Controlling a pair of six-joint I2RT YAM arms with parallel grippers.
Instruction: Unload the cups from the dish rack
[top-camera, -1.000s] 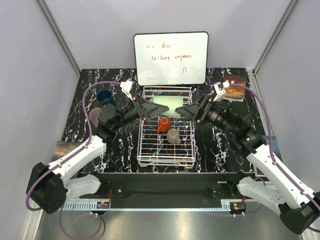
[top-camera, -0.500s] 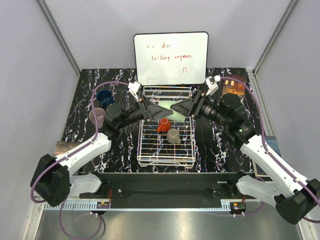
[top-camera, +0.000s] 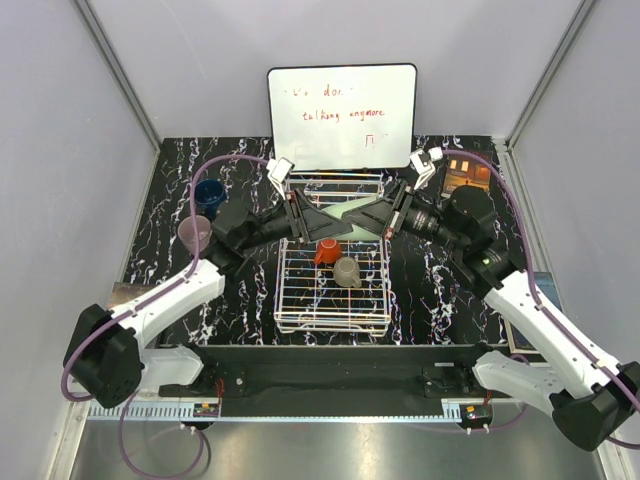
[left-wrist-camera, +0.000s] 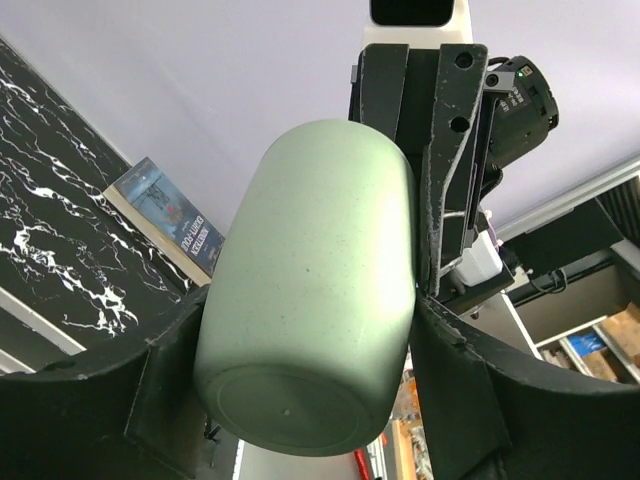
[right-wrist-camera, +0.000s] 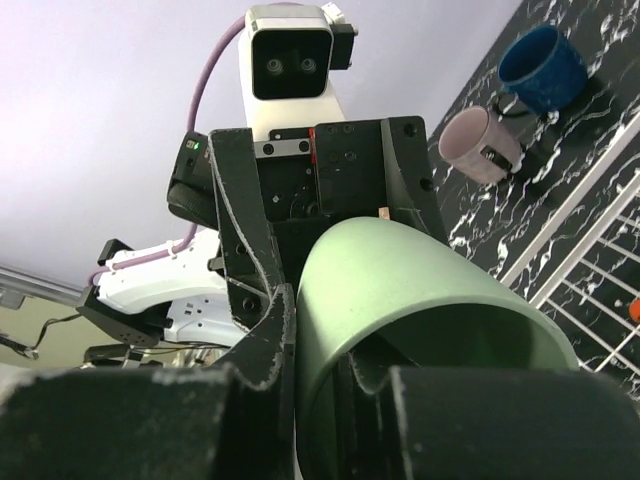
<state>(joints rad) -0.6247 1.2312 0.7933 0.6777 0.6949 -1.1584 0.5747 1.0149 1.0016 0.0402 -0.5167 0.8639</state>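
Next, my right gripper sets the mint green cup free between the dish rack and the brown and orange book (top-camera: 403, 187).
A pale mint green cup (left-wrist-camera: 310, 300) hangs in the air over the far half of the white wire dish rack (top-camera: 330, 318), lying on its side. My left gripper (left-wrist-camera: 310, 330) is shut on its body, base toward the wrist camera. My right gripper (right-wrist-camera: 320, 350) pinches the cup's (right-wrist-camera: 420, 290) wall at the rim, one finger inside and one outside. In the top view the two grippers (top-camera: 325, 222) (top-camera: 360, 215) meet tip to tip and hide the cup. An orange-red cup (top-camera: 326, 250) and a taupe cup (top-camera: 347, 271) sit in the rack. A dark blue cup (top-camera: 209, 193) and a pink-lilac cup (top-camera: 194, 234) stand on the table at the left.
A whiteboard (top-camera: 341, 116) with red writing leans at the back, just behind the rack. A brown and orange book (top-camera: 467, 172) lies at the back right. A flat booklet (top-camera: 530, 310) lies at the right table edge. Grey walls close in both sides.
Both arms moved a little toward each other and brought their wrists closer over the rack. My right gripper went from wide open to closed on the mint cup's rim. The left grip is unchanged.
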